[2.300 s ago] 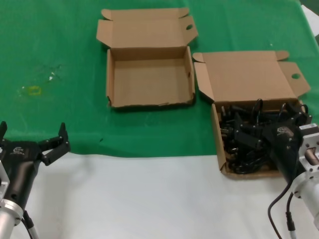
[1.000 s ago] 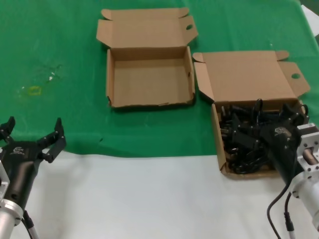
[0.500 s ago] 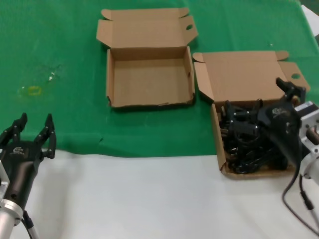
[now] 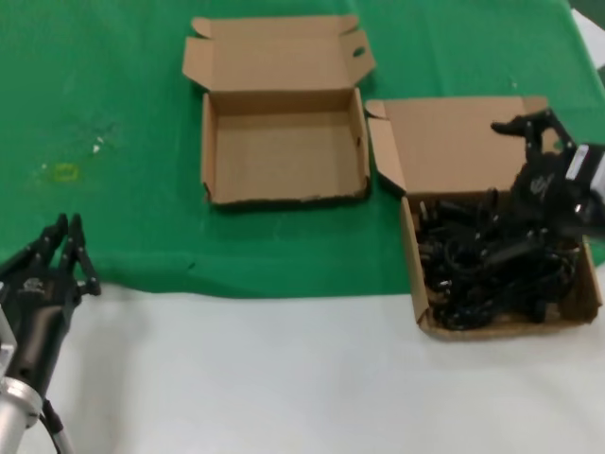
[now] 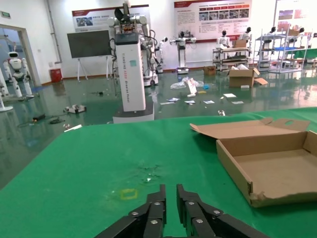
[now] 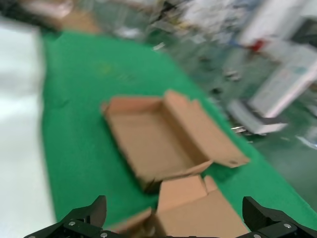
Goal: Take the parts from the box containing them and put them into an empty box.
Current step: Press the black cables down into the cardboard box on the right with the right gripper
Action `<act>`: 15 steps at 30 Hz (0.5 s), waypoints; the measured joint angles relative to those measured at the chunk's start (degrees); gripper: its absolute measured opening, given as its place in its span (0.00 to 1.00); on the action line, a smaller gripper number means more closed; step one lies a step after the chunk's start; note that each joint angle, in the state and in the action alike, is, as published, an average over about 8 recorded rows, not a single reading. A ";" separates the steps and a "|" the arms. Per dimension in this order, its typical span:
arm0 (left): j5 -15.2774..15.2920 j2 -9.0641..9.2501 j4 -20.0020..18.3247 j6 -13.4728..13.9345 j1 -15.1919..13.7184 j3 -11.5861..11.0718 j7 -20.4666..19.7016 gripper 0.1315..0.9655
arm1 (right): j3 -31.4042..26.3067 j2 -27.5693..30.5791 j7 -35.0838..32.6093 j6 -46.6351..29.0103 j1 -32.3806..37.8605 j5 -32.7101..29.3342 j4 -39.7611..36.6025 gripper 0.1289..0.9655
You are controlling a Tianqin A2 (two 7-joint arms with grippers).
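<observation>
My right gripper needs to close on the coiled black cable's middle (image 4: 501, 225), near the lid side of the box containing the parts.
The parts (image 4: 487, 263), a tangle of black coiled cables and plugs, fill the box containing them (image 4: 422, 307) at the right. My right gripper (image 4: 529, 130) hovers above that box's far side and raised lid (image 4: 454, 142), open wide with nothing between its fingers; it is just as wide and bare in the right wrist view (image 6: 176, 212). The empty box (image 4: 284, 156) lies open mid-table, and shows too in the wrist views (image 5: 277, 166) (image 6: 143, 136). Parked at the near left, my left gripper (image 4: 68, 235) (image 5: 171, 191) is shut, only a thin slit between its fingers.
A green cloth (image 4: 113, 85) covers the far half of the table, with a white surface (image 4: 265, 378) nearer me. A small yellow mark (image 4: 64, 171) sits on the cloth at the left. The two boxes stand close together, lids folded back.
My right gripper has moved from above the cable pile back over the lid, still wide open, with no cable in it. The left gripper's fingers have closed from wide open.
</observation>
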 joint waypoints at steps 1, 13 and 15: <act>0.00 0.00 0.00 0.00 0.00 0.00 0.00 0.12 | -1.52 0.39 -0.43 -2.62 2.73 -0.76 -1.05 1.00; 0.00 0.00 0.00 0.00 0.00 0.00 0.00 0.02 | -18.61 -5.02 -11.19 -34.05 31.36 -6.82 -17.27 1.00; 0.00 0.00 0.00 0.00 0.00 0.00 0.00 0.02 | -18.94 -7.20 -13.23 -38.77 33.85 -9.26 -20.38 1.00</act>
